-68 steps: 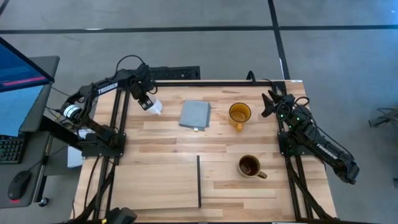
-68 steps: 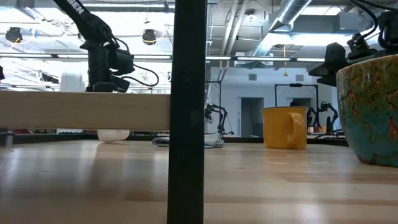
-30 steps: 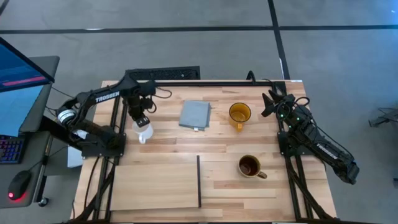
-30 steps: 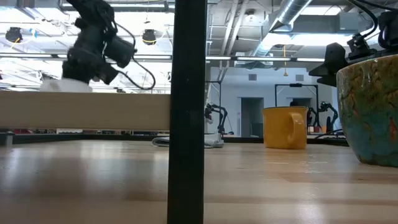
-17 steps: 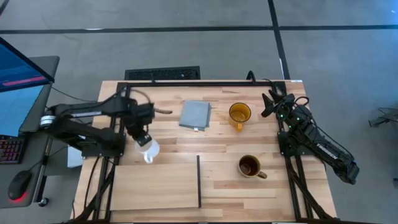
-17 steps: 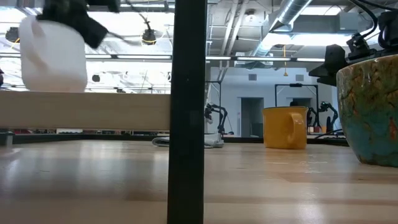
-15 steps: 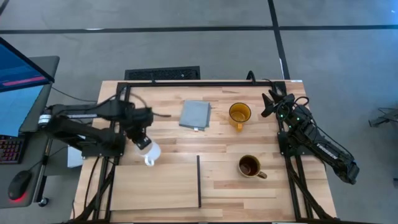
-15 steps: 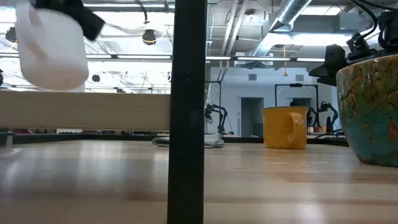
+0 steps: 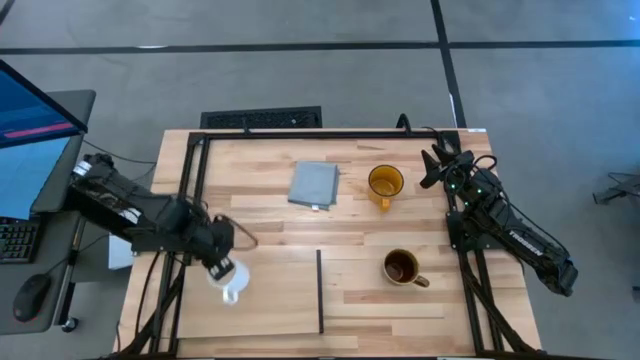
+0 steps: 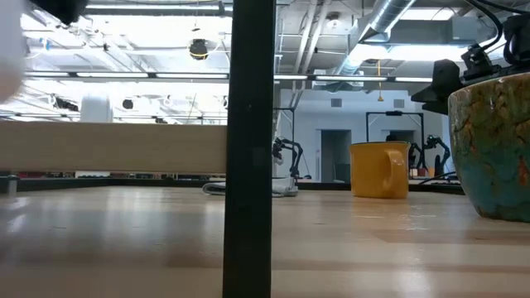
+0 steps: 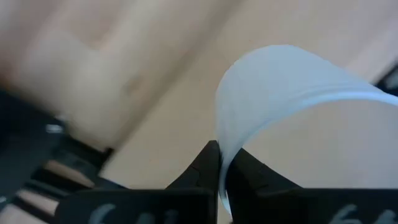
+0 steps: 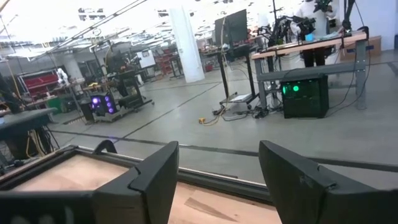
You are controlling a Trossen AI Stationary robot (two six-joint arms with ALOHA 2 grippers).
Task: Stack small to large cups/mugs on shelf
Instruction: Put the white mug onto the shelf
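Note:
Next, my left gripper lets go of the small white mug on the shelf panel's end (image 9: 203,302) opposite the black strip.
My left gripper (image 9: 222,272) is shut on the small white mug (image 9: 230,290), held in the air above the left part of the pale wood shelf panel (image 9: 275,300). The panel's black strip (image 9: 320,290) faces the table's right. The mug shows only as a white blur at the edge of the low view (image 10: 7,50). The yellow mug (image 9: 385,183) stands upright at the far middle. The dark brown mug (image 9: 402,267) stands right of the strip. My right gripper (image 12: 217,186) is open and empty at the far right edge (image 9: 435,165). My left gripper pinches the white mug's wall at the rim (image 11: 222,163), one finger (image 11: 208,165) on each side of the wall, one inside and one outside. The mug is lifted clear of the table and the panel.
A grey-blue square pad (image 9: 314,184) lies at the far middle, left of the yellow mug. A dark frame rail (image 9: 330,132) runs along the far edge. Bare tabletop lies between the strip and the brown mug.
My left gripper has carried the white mug from the left middle of the table toward the near edge, to above the shelf panel. The mug has stayed in the hold and clear of the table, and has slid almost out of the low view at its left.

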